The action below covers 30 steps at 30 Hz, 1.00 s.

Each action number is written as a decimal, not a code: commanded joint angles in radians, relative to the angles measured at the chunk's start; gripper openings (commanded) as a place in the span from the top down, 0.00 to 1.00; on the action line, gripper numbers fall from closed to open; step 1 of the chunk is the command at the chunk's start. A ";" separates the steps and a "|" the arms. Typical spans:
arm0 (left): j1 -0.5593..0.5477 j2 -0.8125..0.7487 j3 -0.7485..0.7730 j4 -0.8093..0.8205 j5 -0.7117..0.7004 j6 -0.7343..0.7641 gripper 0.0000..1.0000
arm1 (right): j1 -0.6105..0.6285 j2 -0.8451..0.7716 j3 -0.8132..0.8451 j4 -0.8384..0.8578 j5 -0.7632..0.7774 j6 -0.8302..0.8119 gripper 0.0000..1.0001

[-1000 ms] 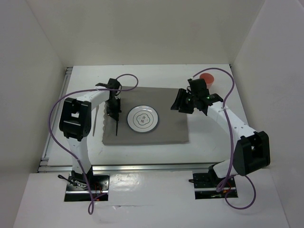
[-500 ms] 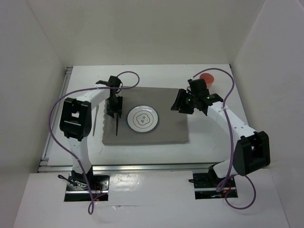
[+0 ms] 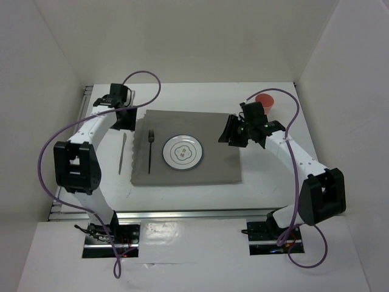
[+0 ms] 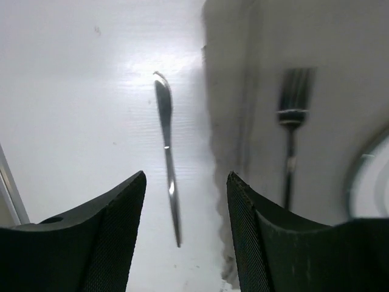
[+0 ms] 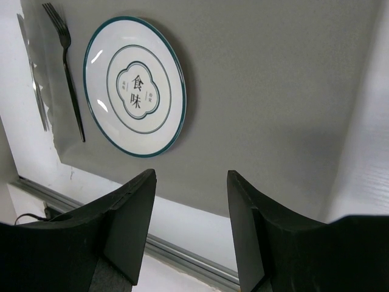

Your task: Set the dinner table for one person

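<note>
The robot's left gripper will next move to the silver knife beside the placemat and close on the knife's handle [image 3: 121, 155] [image 4: 169, 163], near its blade.
The white dinner table [image 3: 200, 97] carries a grey placemat [image 3: 213, 167] with a teal-rimmed white plate [image 3: 182, 152] at its middle. A dark fork [image 3: 149, 149] lies on the mat just left of the plate. A silver knife [image 3: 122, 153] rests on the bare table left of the mat. My left gripper [image 3: 127, 121] hovers open and empty by the mat's far left corner; its wrist view shows the knife [image 4: 167, 152] and fork [image 4: 290, 140] ahead of the gripper [image 4: 186, 176]. My right gripper [image 3: 227, 134] hangs open and empty over the mat's right part [image 5: 273, 91].
A red cup [image 3: 265, 101] stands at the far right of the table, behind the right arm. White walls close in the left, far and right sides. A metal rail [image 3: 182, 214] runs along the near edge.
My left gripper opened, let go of the fork and drew back to the far left. The fork now lies flat on the mat. The right arm has not moved.
</note>
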 commanded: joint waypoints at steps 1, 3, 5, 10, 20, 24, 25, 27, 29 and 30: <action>0.062 0.113 -0.057 -0.057 0.005 0.109 0.37 | -0.006 -0.043 -0.015 0.010 -0.007 0.003 0.42; 0.095 0.166 -0.077 -0.057 0.025 0.127 0.41 | -0.006 -0.043 -0.015 0.020 -0.016 0.003 0.42; 0.123 0.201 -0.077 -0.057 0.048 0.127 0.47 | -0.006 -0.043 -0.024 0.020 -0.016 0.003 0.42; 0.148 0.250 -0.107 -0.048 0.069 0.127 0.49 | -0.006 -0.064 -0.033 0.010 -0.006 0.003 0.42; 0.166 0.328 -0.179 -0.048 0.123 0.157 0.68 | -0.006 -0.074 -0.044 0.010 0.004 0.003 0.42; 0.186 0.388 -0.154 -0.048 0.183 0.146 1.00 | -0.006 -0.074 -0.024 0.010 0.013 0.003 0.42; 0.195 0.399 -0.144 -0.059 0.196 0.146 1.00 | -0.006 -0.074 -0.024 0.001 0.013 0.003 0.42; 0.206 0.399 -0.123 -0.068 0.232 0.146 1.00 | -0.006 -0.074 -0.015 0.001 0.013 0.003 0.42; 0.215 0.372 -0.123 -0.068 0.252 0.146 1.00 | -0.006 -0.074 -0.006 -0.008 0.002 -0.006 0.42; 0.227 0.355 -0.123 -0.068 0.274 0.146 1.00 | -0.006 -0.074 -0.006 -0.008 -0.012 -0.006 0.42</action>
